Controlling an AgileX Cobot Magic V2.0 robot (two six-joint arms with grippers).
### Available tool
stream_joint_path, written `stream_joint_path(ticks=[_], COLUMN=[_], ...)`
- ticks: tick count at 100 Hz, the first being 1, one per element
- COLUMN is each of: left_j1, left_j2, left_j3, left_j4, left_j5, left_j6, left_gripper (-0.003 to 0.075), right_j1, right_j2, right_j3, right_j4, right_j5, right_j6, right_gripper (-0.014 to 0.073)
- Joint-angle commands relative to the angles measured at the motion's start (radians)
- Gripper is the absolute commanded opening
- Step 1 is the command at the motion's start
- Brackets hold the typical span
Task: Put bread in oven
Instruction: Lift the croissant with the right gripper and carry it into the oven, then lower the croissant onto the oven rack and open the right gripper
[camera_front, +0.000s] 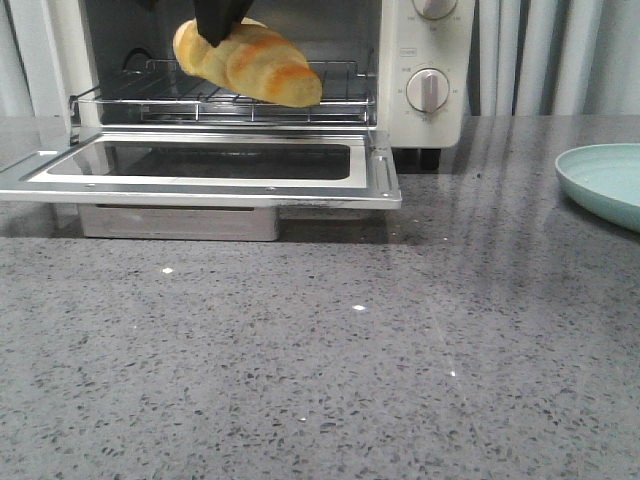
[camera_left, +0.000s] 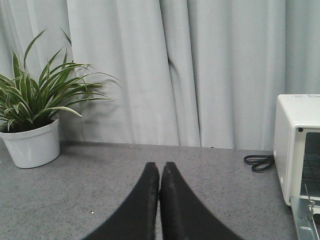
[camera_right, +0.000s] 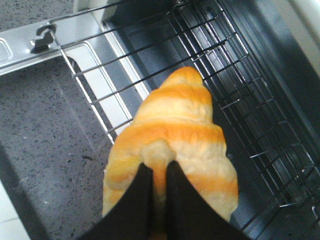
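Observation:
I should use my right gripper to set the bread down across the middle of the wire rack (camera_front: 247, 72) (camera_right: 176, 150) inside the cream-white oven.
The golden-brown banded bread (camera_front: 250, 62) hangs in my right gripper (camera_front: 222, 22), just above the wire rack (camera_front: 200, 95) at the mouth of the cream-white oven (camera_front: 432, 60), whose glass door (camera_front: 200, 165) lies open and flat. In the right wrist view my black fingers (camera_right: 177, 200) pinch the bread (camera_right: 175, 130) at its near end, over the rack (camera_right: 240, 105). My left gripper (camera_left: 160, 167) is shut and empty, low over the grey counter to the left of the oven (camera_left: 295, 145). It does not show in the front view.
A pale mint-green plate (camera_front: 605, 180) sits at the right edge of the counter. A potted plant (camera_left: 32, 125) stands at the far left by the curtain. A black coiled cord lies beside the oven's left wall.

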Motion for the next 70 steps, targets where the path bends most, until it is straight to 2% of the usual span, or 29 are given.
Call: stream_joint_path(ticks=[1, 34, 70], left_j1=[0.003, 0.003, 0.003], left_j2=[0.021, 0.021, 0.021], left_j3=[-0.016, -0.016, -0.016], left_j4=[0.009, 0.009, 0.009], left_j5=[-0.054, -0.043, -0.040], left_j6=[0.001, 0.001, 0.001], left_gripper=[-0.0021, -0.0021, -0.0021], right_j1=[-0.003, -0.010, -0.023], right_j2=[-0.034, -0.022, -0.014], right_j3=[-0.037, -0.037, -0.037], right_j4=[-0.067, -0.144, -0.170], right_j5=[-0.091, -0.182, -0.190], right_j6=[-0.006, -0.006, -0.006], right_gripper=[-0.0067, -0.0067, -0.0065])
